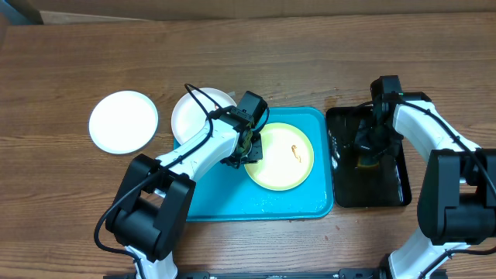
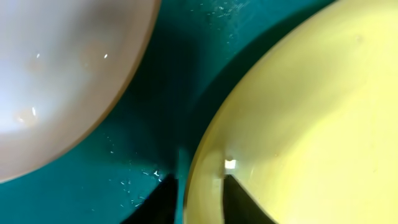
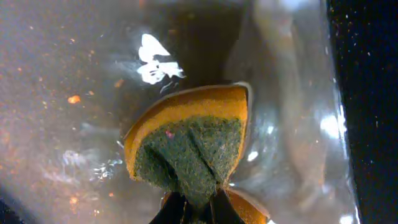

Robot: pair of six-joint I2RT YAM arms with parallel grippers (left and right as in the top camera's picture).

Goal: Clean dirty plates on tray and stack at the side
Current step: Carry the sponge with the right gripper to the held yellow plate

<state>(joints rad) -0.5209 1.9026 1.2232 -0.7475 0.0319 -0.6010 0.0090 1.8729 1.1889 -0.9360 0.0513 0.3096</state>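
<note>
The yellow plate's rim is loose in my left gripper, so I should pinch the plate's rim tight point(image 2: 195, 154) and keep the plate steady before the sponge scrubs the orange smear.
A pale yellow plate point(image 1: 281, 159) with a small orange smear point(image 1: 295, 153) lies on the turquoise tray point(image 1: 232, 198). My left gripper point(image 1: 252, 145) is at its left rim. In the left wrist view my left gripper point(image 2: 200, 182) straddles that rim of the yellow plate point(image 2: 311, 118), one finger outside over the tray point(image 2: 155, 93), one inside, closing onto it. A white plate point(image 1: 200, 115) overlaps the tray's far left corner and shows up close point(image 2: 56, 74). Another white plate point(image 1: 122, 122) rests on the table. My right gripper point(image 1: 370, 147) point(image 3: 199, 208) is shut on an orange and green sponge point(image 3: 186, 143).
A black tray point(image 1: 391, 190) holding water stands right of the turquoise tray, with the right arm reaching down into it. The wet tray floor point(image 3: 62, 93) shows orange specks. Bare wooden table point(image 1: 256, 54) runs along the back and the left.
</note>
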